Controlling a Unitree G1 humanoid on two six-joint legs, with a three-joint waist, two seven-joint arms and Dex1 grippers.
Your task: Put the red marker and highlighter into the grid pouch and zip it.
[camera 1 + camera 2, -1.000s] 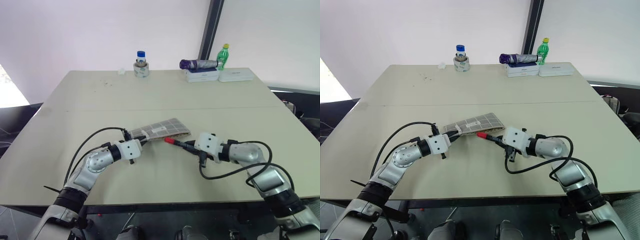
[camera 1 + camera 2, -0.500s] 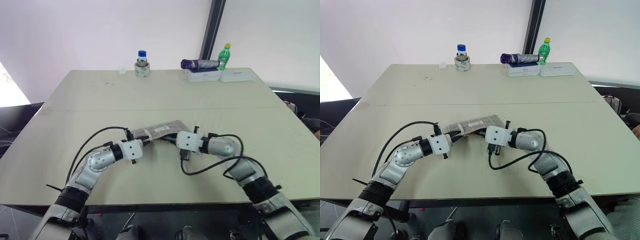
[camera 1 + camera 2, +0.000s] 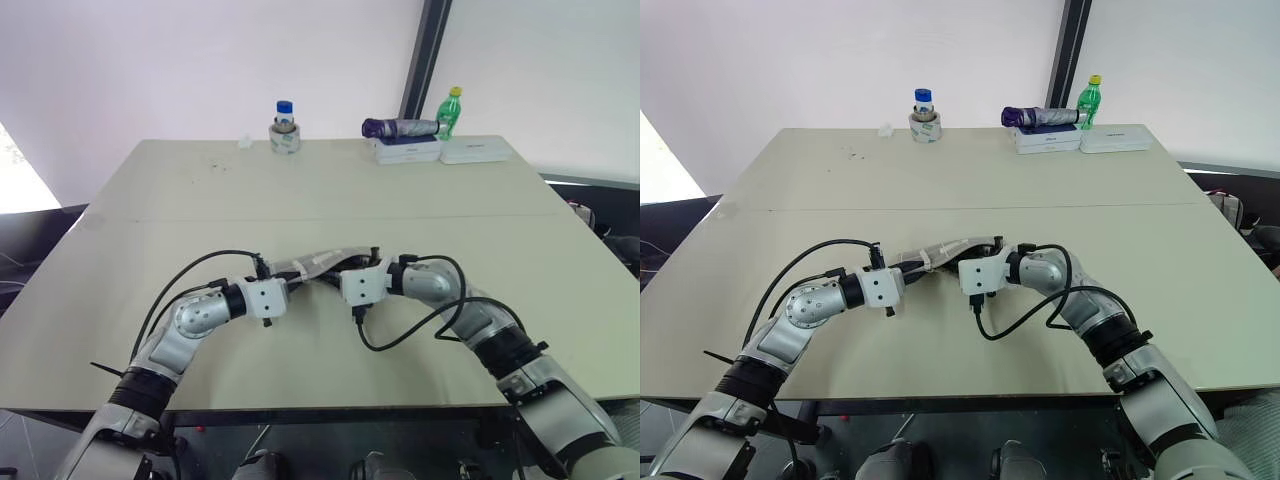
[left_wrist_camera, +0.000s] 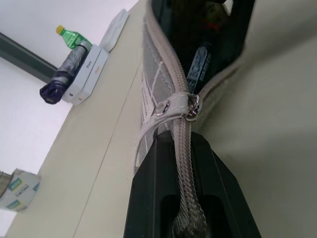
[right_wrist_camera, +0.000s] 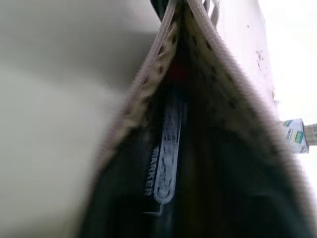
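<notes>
My right gripper should back out of the grid pouch's opening, as it is in the zip's way there, and take the zip's strap [image 4: 148,126] beside my left gripper.
The grid pouch [image 3: 322,262] lies near the middle of the table, its mouth gaping. My left gripper [image 3: 287,288] is shut on the pouch's zipper end [image 4: 182,139], just behind the zip pull [image 4: 190,106]. From the right, my right gripper [image 3: 340,270] reaches into the open mouth. The red marker [image 5: 166,158] lies lengthwise inside the pouch, red end [image 5: 178,72] deepest; the left wrist view shows its dark barrel [image 4: 200,64]. The highlighter is out of view.
At the table's far edge stand a tape roll with a blue-capped bottle [image 3: 284,130], a folded purple umbrella [image 3: 398,127] on a white box [image 3: 405,150], a green bottle [image 3: 449,110] and a second white box [image 3: 473,150]. Bare tabletop [image 3: 200,200] surrounds the pouch.
My right gripper has swung left with the red marker and pushed it into the pouch's mouth; the marker is now inside. The left gripper has kept its hold on the zipper end.
</notes>
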